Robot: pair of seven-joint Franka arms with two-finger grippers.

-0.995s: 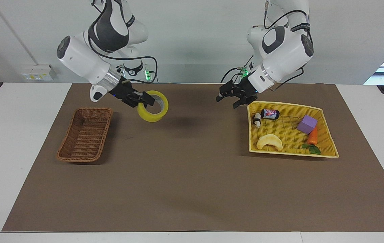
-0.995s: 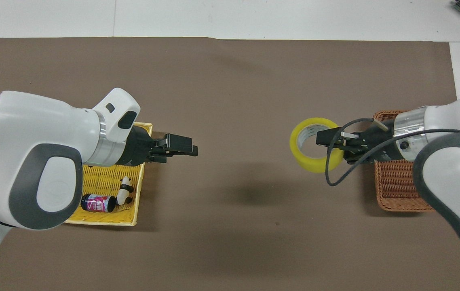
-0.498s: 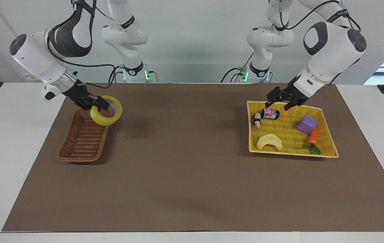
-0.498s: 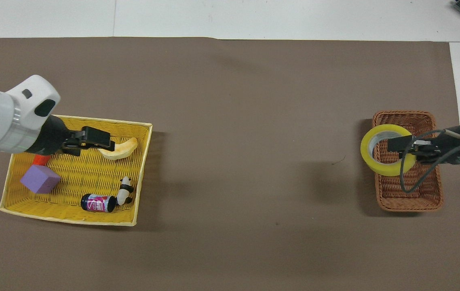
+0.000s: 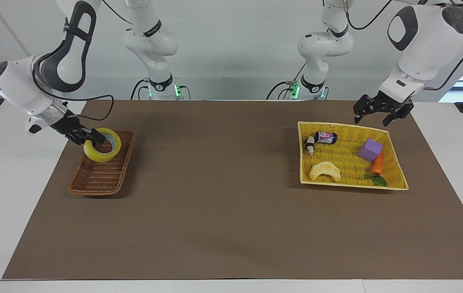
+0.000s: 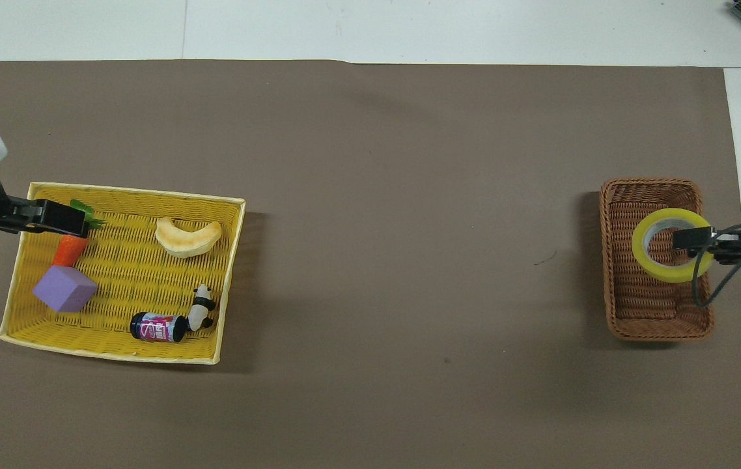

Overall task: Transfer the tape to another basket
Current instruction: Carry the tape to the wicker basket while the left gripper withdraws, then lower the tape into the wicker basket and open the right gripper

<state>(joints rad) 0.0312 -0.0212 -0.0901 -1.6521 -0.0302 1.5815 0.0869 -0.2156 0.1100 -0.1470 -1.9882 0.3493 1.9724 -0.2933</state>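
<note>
Next, I open my right gripper and let the tape go close to the middle of the dark-brown wicker basket's woven bottom (image 6: 661, 246). The tape now hangs tilted over the basket's middle.
The tape (image 5: 93, 154), a yellow ring with a grey-white core, hangs tilted over the middle of the dark-brown wicker basket (image 5: 97, 185). My right gripper (image 5: 95, 138) is shut on the ring's wall, with one finger inside the hole. The overhead view shows the tape (image 6: 669, 272) within the outline of the basket (image 6: 644, 322), and the right gripper (image 6: 688, 238) reaching in from the table's edge. I cannot tell whether the tape touches the weave. My left gripper (image 5: 372, 121) is open and holds nothing, over the yellow basket's rim.
The yellow woven basket (image 5: 353, 186) at the left arm's end holds a pale croissant toy (image 5: 325, 171), a purple cube (image 5: 370, 149), a carrot (image 5: 376, 165), a small can (image 5: 325, 137) and a panda figure (image 5: 309, 145). A brown mat (image 5: 223, 195) covers the table.
My right gripper has carried the tape from over the open mat to over the brown basket and lowered it. My left gripper has drawn back across the yellow basket toward its own end.
</note>
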